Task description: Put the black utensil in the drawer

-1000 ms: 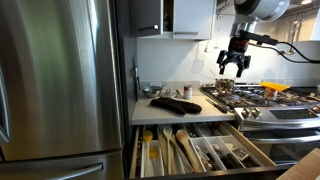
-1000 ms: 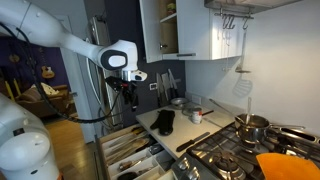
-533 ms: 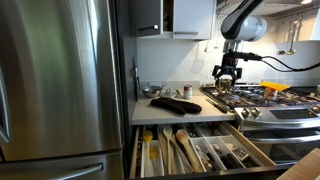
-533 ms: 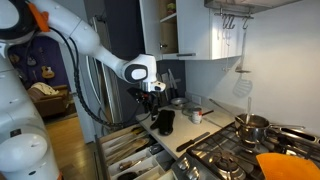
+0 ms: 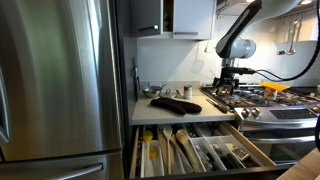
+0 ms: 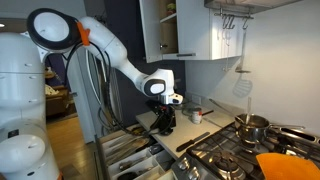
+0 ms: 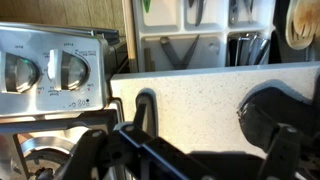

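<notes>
My gripper is to move down to the black utensil next. It should then close on its handle (image 5: pixel 217 105) (image 7: pixel 150 126), well back from the end of the handle that is nearest the drawer.
The black utensil (image 6: pixel 193 141) lies on the white counter along the stove's edge. In the wrist view its handle (image 7: pixel 145 108) shows just ahead of the gripper and a little left of centre. My gripper (image 5: pixel 228 86) hangs low over the counter's stove-side end, above the utensil and not touching it; it also shows in an exterior view (image 6: pixel 164 112). In the wrist view the gripper (image 7: pixel 185 162) looks open and empty. The drawer (image 5: pixel 256 148) is pulled open below the counter, with pale wooden sides and long compartments (image 7: pixel 225 48) holding cutlery.
A black oven mitt (image 5: pixel 176 104) lies mid-counter beside the gripper (image 7: pixel 278 115). The stove (image 5: pixel 262 97) with pots and knobs (image 7: pixel 62 68) borders the counter. A steel fridge (image 5: pixel 60 80) stands on the other side. A small can stands at the back wall.
The arm has swung in and come down from well above the open drawer to just over the counter's stove-side end. The utensil, mitt and drawer have not moved.
</notes>
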Motion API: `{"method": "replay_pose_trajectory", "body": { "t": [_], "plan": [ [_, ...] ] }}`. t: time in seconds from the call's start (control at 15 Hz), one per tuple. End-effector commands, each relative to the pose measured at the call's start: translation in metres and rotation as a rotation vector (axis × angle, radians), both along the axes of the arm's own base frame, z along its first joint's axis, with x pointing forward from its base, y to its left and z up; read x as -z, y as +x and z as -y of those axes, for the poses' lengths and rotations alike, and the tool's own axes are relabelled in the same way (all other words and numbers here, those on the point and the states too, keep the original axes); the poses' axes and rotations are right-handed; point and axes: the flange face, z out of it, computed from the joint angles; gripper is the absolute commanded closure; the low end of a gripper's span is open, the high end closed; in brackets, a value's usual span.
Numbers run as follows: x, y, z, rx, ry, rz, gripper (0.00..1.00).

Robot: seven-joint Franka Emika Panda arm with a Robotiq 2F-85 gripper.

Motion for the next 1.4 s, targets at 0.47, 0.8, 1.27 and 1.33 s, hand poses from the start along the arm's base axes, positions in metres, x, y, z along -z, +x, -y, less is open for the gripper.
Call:
{"method": "replay_pose_trajectory", "body": {
  "t": [0.47, 0.8, 1.27, 1.33],
  "plan": [
    [0.060, 0.044, 0.033, 0.013, -0.046, 0.053, 0.00],
    [0.073, 0.054, 0.039, 0.016, -0.054, 0.055, 0.00],
    [0.087, 0.059, 0.042, -0.004, -0.080, 0.052, 0.00],
    [0.090, 0.060, 0.041, -0.009, -0.087, 0.053, 0.00]
  ]
}}
